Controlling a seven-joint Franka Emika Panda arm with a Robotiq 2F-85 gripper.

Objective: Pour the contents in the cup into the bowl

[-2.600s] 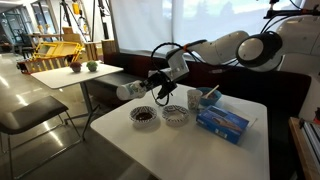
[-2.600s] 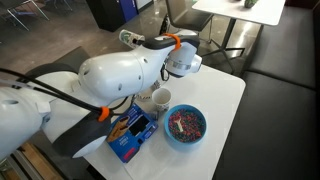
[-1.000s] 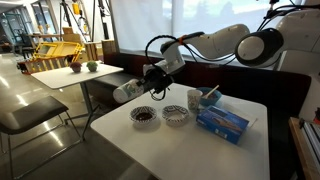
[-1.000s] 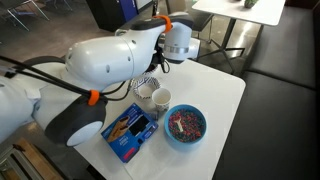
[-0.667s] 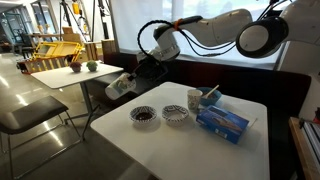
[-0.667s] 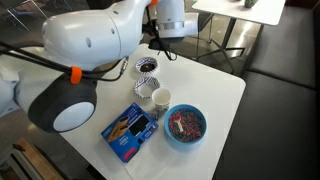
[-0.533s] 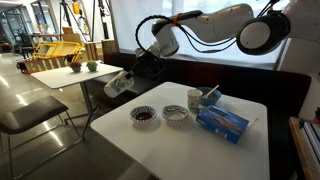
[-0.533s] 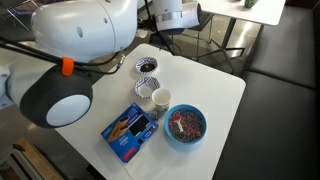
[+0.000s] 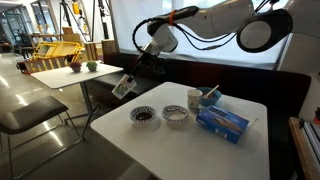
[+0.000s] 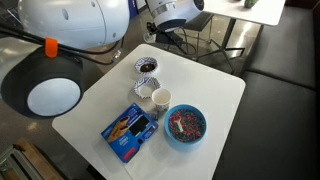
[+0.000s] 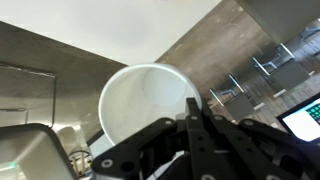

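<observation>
I should let go of the printed paper cup with my gripper near the white table's far edge, behind the patterned bowls (image 9: 163,94).
My gripper (image 9: 131,76) is shut on the white paper cup (image 9: 123,86) with a green print. It holds the cup tilted in the air, out past the table's edge and higher than the two patterned bowls. The wrist view looks into the cup's white inside (image 11: 145,100), with the black fingers (image 11: 190,125) closed on its rim. One bowl (image 9: 143,115) shows something dark inside, and the other bowl (image 9: 175,116) stands right beside it. Both bowls also show in an exterior view, one (image 10: 147,67) next to the other (image 10: 143,88). There the arm (image 10: 170,12) hides part of the cup.
A second white cup (image 9: 195,99) with markings stands behind the bowls and also shows in an exterior view (image 10: 161,98). A blue box (image 9: 222,122) and a blue bowl (image 10: 185,125) of mixed bits sit on the white table (image 9: 170,150). A chair (image 9: 25,112) and another table (image 9: 70,75) stand nearby.
The arm has moved the cup away from just above the bowls, out past the table's edge. The bowls, the other cup and the box have not moved.
</observation>
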